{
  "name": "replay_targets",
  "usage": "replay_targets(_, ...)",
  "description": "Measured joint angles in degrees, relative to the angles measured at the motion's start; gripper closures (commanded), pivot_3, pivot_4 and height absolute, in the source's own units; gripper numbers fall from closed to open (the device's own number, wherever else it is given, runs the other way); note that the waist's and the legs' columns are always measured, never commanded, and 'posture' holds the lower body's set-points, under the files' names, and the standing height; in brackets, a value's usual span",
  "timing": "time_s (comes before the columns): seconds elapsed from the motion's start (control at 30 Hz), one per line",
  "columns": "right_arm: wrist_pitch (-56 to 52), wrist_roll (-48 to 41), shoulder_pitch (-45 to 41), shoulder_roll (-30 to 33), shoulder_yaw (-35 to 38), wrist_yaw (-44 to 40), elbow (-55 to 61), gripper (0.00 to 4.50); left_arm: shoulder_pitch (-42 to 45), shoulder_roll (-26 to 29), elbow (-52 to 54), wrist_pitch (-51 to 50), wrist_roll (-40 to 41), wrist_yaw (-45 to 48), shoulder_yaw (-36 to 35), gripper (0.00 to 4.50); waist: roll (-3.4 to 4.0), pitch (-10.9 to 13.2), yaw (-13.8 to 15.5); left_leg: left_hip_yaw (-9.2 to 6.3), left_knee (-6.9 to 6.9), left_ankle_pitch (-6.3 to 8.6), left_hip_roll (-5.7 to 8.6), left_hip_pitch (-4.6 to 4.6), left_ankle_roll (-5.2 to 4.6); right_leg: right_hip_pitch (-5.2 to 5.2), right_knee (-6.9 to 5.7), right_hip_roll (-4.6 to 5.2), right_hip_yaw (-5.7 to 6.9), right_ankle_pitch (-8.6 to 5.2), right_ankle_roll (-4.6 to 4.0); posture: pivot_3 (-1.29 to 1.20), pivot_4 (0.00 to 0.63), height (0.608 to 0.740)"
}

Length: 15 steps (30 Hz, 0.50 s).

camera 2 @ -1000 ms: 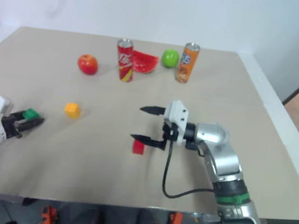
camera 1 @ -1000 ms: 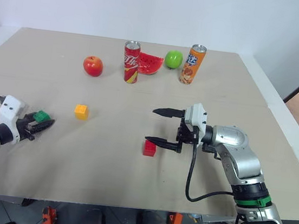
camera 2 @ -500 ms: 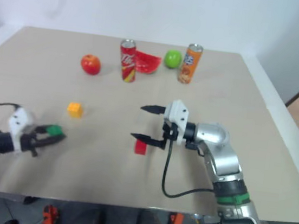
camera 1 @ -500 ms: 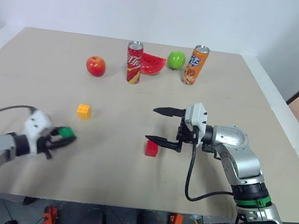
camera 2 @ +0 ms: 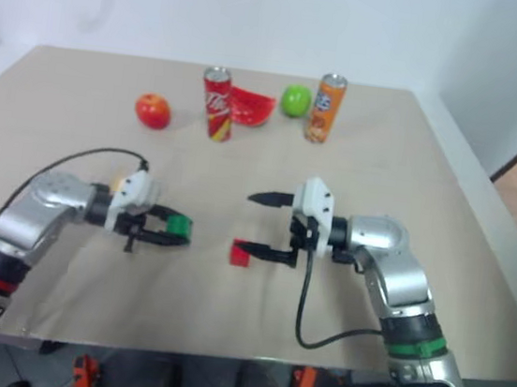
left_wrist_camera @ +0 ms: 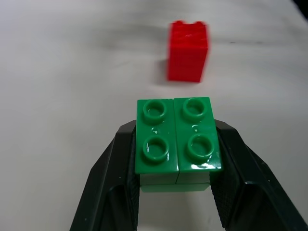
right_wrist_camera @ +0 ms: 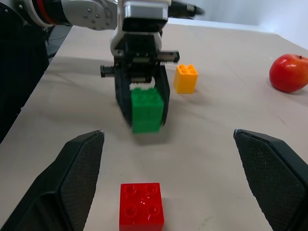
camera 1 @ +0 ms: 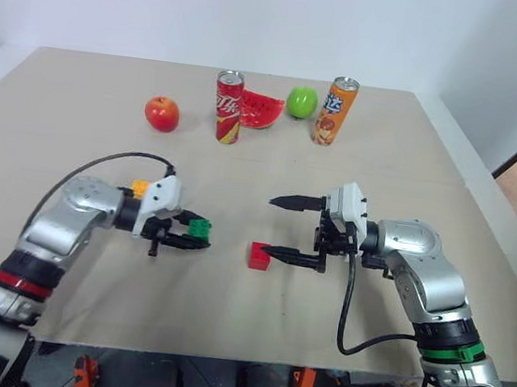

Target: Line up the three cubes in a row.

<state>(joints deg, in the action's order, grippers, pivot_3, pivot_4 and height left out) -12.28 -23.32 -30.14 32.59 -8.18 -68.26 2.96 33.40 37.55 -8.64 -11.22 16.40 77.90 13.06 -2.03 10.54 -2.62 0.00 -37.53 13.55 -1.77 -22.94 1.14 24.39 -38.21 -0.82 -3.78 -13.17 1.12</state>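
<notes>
Next, my left gripper lets go of the green cube on the bare table (camera 1: 216, 250) (left_wrist_camera: 198, 129) close beside the red cube, leaving a small gap.
My left gripper (camera 1: 195, 237) is shut on the green cube (camera 1: 199, 229) and holds it just above the table, a little to the left of the red cube (camera 1: 259, 255). In the left wrist view the green cube (left_wrist_camera: 178, 139) sits studs-up between both fingers, and the red cube (left_wrist_camera: 188, 51) lies beyond it. The yellow-orange cube (camera 1: 140, 186) rests behind my left wrist, partly hidden by it. My right gripper (camera 1: 285, 226) stands open and points left, its lower finger close beside the red cube's right side. Across the right wrist view lie the red cube (right_wrist_camera: 141, 212), green cube (right_wrist_camera: 147, 109) and yellow-orange cube (right_wrist_camera: 186, 78).
Along the back of the table (camera 1: 414, 156) stand a red apple (camera 1: 162, 113), a red can (camera 1: 228, 107), a watermelon slice (camera 1: 261, 111), a green apple (camera 1: 300, 101) and an orange can (camera 1: 335, 110). The table's front edge runs just below both arms.
My left gripper has carried the green cube well to the right, from the table's left side to near the red cube, turning at the wrist. The right gripper has moved slightly to the right and toward the front.
</notes>
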Motion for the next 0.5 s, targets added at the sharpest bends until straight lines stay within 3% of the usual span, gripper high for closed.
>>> replay_targets(0.5,0.2,0.0,1.6,0.0,0.0,2.2,0.3,0.00,1.8,-4.7,-4.2,2.2,-3.2,1.6,2.7,3.15,0.00,0.0,0.0,-0.03,-0.05,0.00,0.02,-0.01,0.00,0.00,-0.02,0.02,0.02,0.01,0.01,0.00,0.150,0.740)
